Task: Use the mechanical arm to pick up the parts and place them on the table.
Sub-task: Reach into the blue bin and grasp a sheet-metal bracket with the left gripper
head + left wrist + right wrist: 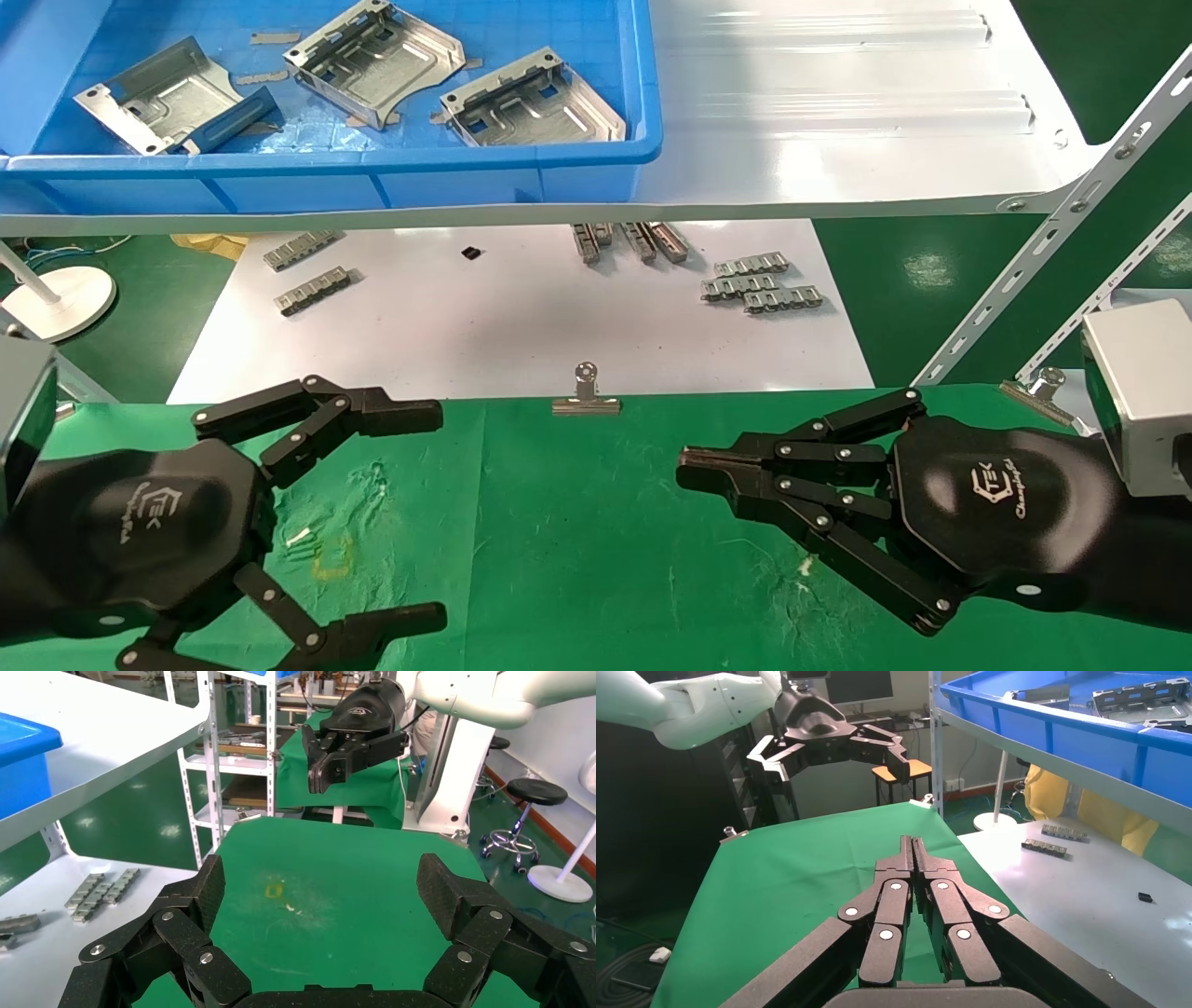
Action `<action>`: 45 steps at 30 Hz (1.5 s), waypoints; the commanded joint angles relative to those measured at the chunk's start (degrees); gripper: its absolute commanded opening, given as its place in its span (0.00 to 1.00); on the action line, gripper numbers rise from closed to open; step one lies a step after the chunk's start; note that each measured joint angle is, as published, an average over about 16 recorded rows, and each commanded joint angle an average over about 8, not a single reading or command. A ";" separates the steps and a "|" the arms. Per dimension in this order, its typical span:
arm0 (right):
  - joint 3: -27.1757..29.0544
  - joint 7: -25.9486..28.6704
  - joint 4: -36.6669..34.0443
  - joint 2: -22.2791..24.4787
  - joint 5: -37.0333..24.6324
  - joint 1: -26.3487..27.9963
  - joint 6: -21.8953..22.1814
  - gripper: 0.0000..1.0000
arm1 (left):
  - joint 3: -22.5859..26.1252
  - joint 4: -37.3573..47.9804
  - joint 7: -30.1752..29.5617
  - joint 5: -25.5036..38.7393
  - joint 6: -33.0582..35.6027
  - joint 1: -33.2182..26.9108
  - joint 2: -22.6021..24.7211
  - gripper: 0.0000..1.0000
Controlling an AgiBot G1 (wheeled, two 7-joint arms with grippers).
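The robot's left gripper should close on the raised straight edge (pixel 336 33) of the middle silver-grey bracket part in the blue bin.
Three silver-grey bracket parts (pixel 377 58) lie in a blue bin (pixel 521 172) on the white shelf at the back left; the other two parts are one on the left (pixel 163 104) and one on the right (pixel 531 102). My left gripper (pixel 424 508) hovers open and empty over the green cloth table (pixel 577 540), at the front left. In the left wrist view its fingers (pixel 200 896) stand wide apart over a yellow mark (pixel 273 891). My right gripper (pixel 689 466) is shut and empty, well above the cloth at the front right. It also shows in its own wrist view (pixel 912 846).
A glossy white shelf (pixel 838 121) overhangs a white sheet (pixel 521 317) carrying small grey ridged strips (pixel 759 284). Metal clips (pixel 585 396) pin the cloth's far edge. White slotted shelf struts (pixel 1052 224) slant at the right. A white lamp base (pixel 56 298) stands at the left.
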 commanded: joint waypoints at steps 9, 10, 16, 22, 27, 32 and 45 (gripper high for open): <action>0.00 0.00 0.00 0.00 0.00 0.00 0.00 0.00 | 1.59 6.04 -1.89 5.88 0.87 -17.72 2.87 1.00; 0.00 0.00 0.00 0.00 0.00 0.00 0.00 0.00 | 2.42 8.12 -2.16 7.73 0.74 -20.73 4.02 1.00; 0.00 0.00 0.00 0.00 0.00 0.00 0.00 0.00 | 8.93 26.35 -0.90 21.81 -2.71 -37.35 13.16 1.00; 0.00 0.00 0.00 0.00 0.00 0.00 0.00 0.00 | 12.88 45.97 3.34 33.03 -15.33 -47.79 21.72 1.00; 0.00 0.00 0.00 0.00 0.00 0.00 0.00 0.00 | 14.98 56.85 5.01 37.92 -23.52 -52.38 26.88 0.61; 0.00 0.00 0.00 0.00 0.00 0.00 0.00 0.00 | 16.45 63.80 5.70 40.64 -27.87 -55.01 29.71 0.02; 0.00 0.00 0.00 0.00 0.00 0.00 0.00 0.00 | 18.40 71.99 4.47 43.66 -29.94 -58.27 31.47 0.00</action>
